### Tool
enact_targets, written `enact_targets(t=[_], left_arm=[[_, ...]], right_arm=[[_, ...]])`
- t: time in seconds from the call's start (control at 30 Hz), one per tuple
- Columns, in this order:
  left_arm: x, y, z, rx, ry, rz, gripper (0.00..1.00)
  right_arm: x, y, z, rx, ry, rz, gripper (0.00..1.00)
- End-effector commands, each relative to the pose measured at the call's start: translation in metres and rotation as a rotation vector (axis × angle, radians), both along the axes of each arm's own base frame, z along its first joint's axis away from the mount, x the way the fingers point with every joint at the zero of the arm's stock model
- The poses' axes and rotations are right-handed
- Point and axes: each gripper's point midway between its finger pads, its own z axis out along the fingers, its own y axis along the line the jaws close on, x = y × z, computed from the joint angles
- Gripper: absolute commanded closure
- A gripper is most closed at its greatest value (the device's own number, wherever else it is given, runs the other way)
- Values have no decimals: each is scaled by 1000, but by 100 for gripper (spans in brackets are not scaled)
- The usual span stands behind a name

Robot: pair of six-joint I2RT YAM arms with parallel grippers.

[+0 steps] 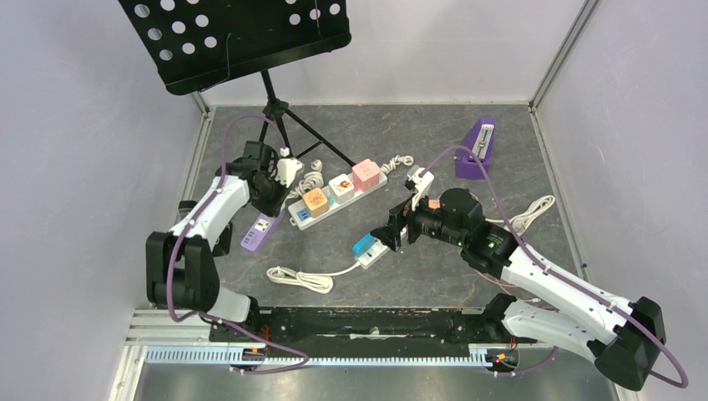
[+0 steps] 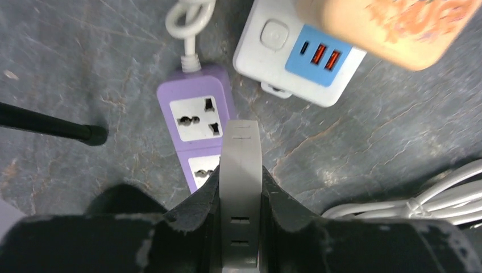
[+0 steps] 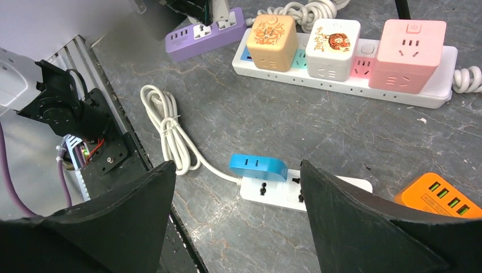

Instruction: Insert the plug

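My left gripper will release the white plug in the purple power strip's socket farther from the power strip's cable [image 1: 269, 220] [image 2: 204, 169].
My left gripper [image 2: 241, 181] is shut on a white plug [image 2: 241, 165], which sticks out forward between the black fingers. Just beyond and below its tip lies the purple power strip [image 2: 199, 111], sockets facing up; whether plug and strip touch I cannot tell. From above, the plug [image 1: 288, 171] is hidden beneath the left gripper [image 1: 269, 194], next to the purple strip [image 1: 260, 233]. My right gripper [image 3: 237, 170] stands open and empty over a small white strip [image 3: 295, 194] carrying a blue adapter [image 3: 258, 166].
A long white power strip [image 1: 367, 196] with orange, white and pink cubes lies mid-table. A coiled white cable [image 1: 300, 278] runs from the small strip. A music stand [image 1: 234, 38] with tripod legs stands at the back left, a purple metronome [image 1: 478, 149] at the back right, an orange charger [image 3: 440, 193] near the right gripper.
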Motion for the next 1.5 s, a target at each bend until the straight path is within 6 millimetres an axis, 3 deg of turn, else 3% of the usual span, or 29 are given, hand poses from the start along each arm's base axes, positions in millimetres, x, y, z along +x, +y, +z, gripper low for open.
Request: enact_targets(t=[0.0, 0.37, 0.5, 0.67, 1.47], left_arm=[[-9, 18, 1, 106, 93, -33, 98], [-18, 37, -20, 104, 61, 24, 98], [-14, 42, -17, 82, 17, 64, 98], [-4, 39, -11, -1, -36, 96, 98], [-17, 35, -26, -24, 10, 83, 98]], right_arm=[[6, 0, 9, 25, -29, -21, 18], [9, 5, 1, -5, -7, -12, 18], [9, 5, -1, -10, 0, -9, 18], [9, 7, 2, -20, -6, 6, 18], [14, 11, -1, -44, 3, 7, 18]])
